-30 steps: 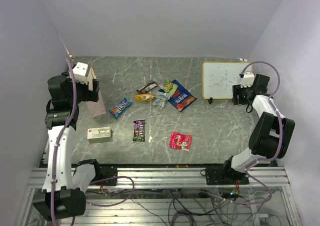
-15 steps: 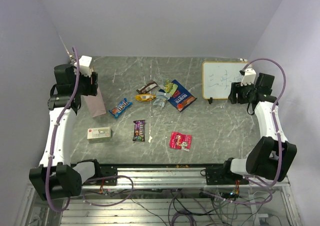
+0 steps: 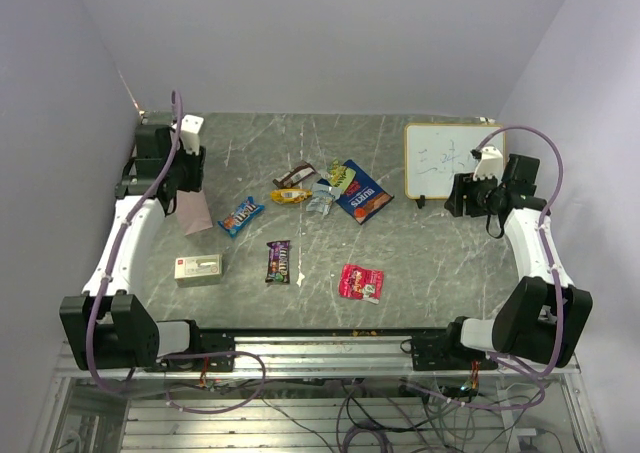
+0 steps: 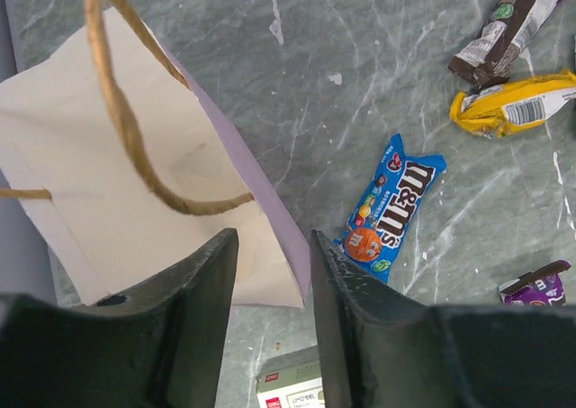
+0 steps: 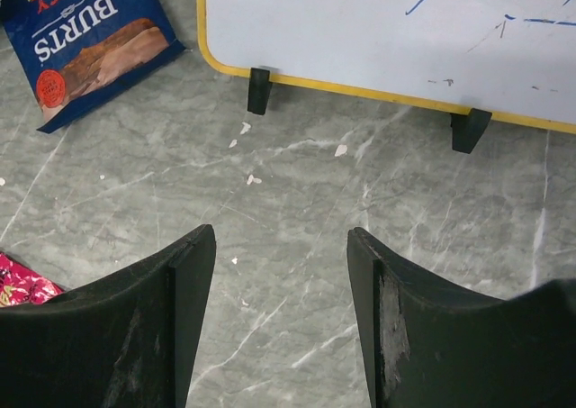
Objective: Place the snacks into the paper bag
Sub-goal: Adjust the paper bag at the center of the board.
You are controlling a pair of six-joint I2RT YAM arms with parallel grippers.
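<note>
The robot's right gripper will next go to the large dark blue packet and close on its long edge (image 3: 370, 177) facing the whiteboard, toward the packet's far end.
The pale mauve paper bag (image 3: 194, 214) lies at the far left of the table, its cord handle looping over it in the left wrist view (image 4: 76, 147). My left gripper (image 3: 183, 191) hangs above it, jaws apart, the bag's right edge seen in the gap (image 4: 273, 241), and nothing is held. The snacks lie loose: a blue packet (image 3: 241, 215) (image 4: 391, 205), a yellow one (image 3: 290, 196), a brown one (image 3: 294, 177), a silver one, a green one (image 3: 322, 199), a large dark blue one (image 3: 362, 200) (image 5: 85, 39), a purple bar (image 3: 279, 261) and a red-pink one (image 3: 360, 282). My right gripper (image 3: 456, 195) (image 5: 281, 246) is open over bare table.
A pale beige box (image 3: 198, 268) (image 4: 292, 385) lies near the front left, just in front of the bag. A yellow framed whiteboard (image 3: 440, 160) (image 5: 387, 30) stands on small black feet at the far right, close beside my right gripper.
My left arm has stretched out and its wrist has shifted right and farther back over the bag, with the jaws narrowing. My right wrist has moved slightly left beside the whiteboard.
</note>
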